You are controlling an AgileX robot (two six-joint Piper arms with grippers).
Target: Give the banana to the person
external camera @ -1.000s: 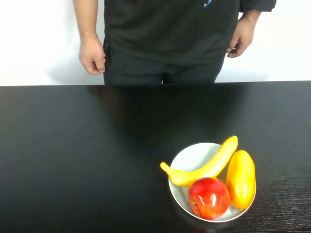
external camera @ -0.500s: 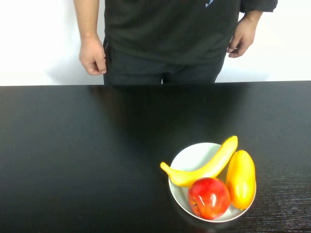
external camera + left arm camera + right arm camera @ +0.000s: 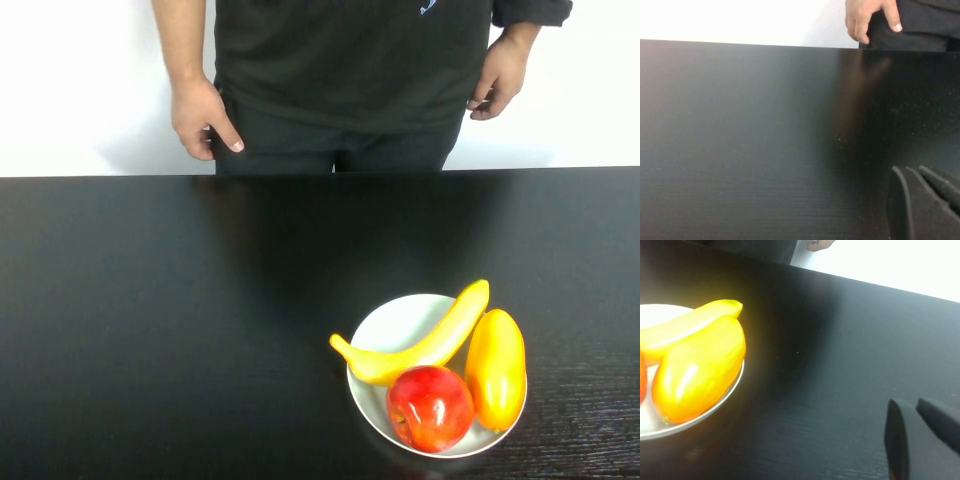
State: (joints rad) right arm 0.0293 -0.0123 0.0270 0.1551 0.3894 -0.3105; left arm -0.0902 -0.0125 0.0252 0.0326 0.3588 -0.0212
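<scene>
My right gripper needs to close next on the middle of the banana point(image 3: 443, 343) point(image 3: 659, 344), next to the red apple and the plump yellow-orange fruit.
The banana point(image 3: 430, 340) lies in a white bowl point(image 3: 395, 320) on the near right of the black table, its stem tip over the bowl's left rim. It also shows in the right wrist view point(image 3: 685, 325). The person point(image 3: 340, 70) stands behind the far table edge, arms down, one hand point(image 3: 200, 115) at the left and the other hand point(image 3: 497, 75) at the right. Neither arm shows in the high view. My left gripper point(image 3: 912, 172) is shut and empty over bare table. My right gripper point(image 3: 912, 405) is shut and empty, low beside the bowl.
A red apple point(image 3: 430, 407) and a plump yellow-orange fruit point(image 3: 496, 368) share the bowl with the banana, the fruit lying against the banana's right side point(image 3: 697, 367). The black table point(image 3: 150, 320) spans the whole view; a white wall stands behind the person.
The person's hand at the left has loosened from a fist, with a finger now pointing down. The fruit and bowl have not moved.
</scene>
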